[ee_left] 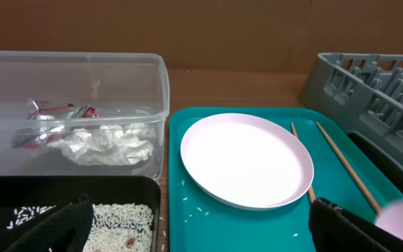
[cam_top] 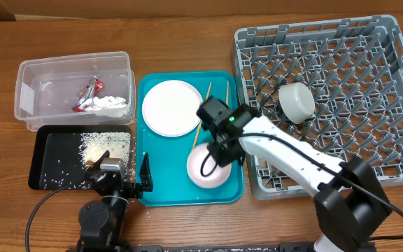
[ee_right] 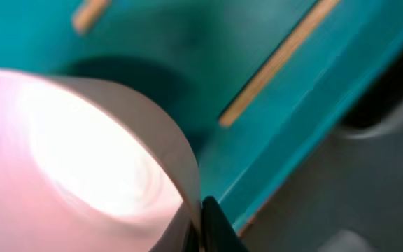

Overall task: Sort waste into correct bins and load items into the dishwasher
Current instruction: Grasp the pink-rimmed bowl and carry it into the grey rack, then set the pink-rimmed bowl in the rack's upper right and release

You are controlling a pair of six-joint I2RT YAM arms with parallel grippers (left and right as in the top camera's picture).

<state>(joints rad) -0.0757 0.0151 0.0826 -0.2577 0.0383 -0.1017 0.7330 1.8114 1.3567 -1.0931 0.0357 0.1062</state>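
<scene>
The pale pink bowl will lean on the white cup's side away from the teal tray (cam_top: pixel 320 102) after my right gripper lets it go.
My right gripper (cam_top: pixel 213 159) (ee_right: pixel 200 227) is shut on the rim of the pale pink bowl (cam_top: pixel 207 170) (ee_right: pixel 82 161), which is held up above the teal tray (cam_top: pixel 152 190). A round white plate (cam_top: pixel 171 107) (ee_left: pixel 247 161) and two chopsticks (cam_top: pixel 203 112) (ee_left: pixel 345 164) lie in that tray. A white cup (cam_top: pixel 297 101) sits in the grey rack (cam_top: pixel 355 63). My left gripper (cam_top: pixel 126 173) (ee_left: pixel 198 236) is open and empty over the gap between the black tray (cam_top: pixel 47 150) and the teal tray. The rice (cam_top: pixel 103 143) (ee_left: pixel 121 220) is in the black tray.
The clear tub (cam_top: pixel 30 77) (ee_left: pixel 68 77) at the far left holds the red-and-silver wrapper (cam_top: pixel 87 94) (ee_left: pixel 47 115) and white tissue (cam_top: pixel 110 103) (ee_left: pixel 107 143). A few rice grains (ee_left: pixel 194 210) lie on the teal tray. The rack's corner (ee_left: pixel 369 77) stands right of it.
</scene>
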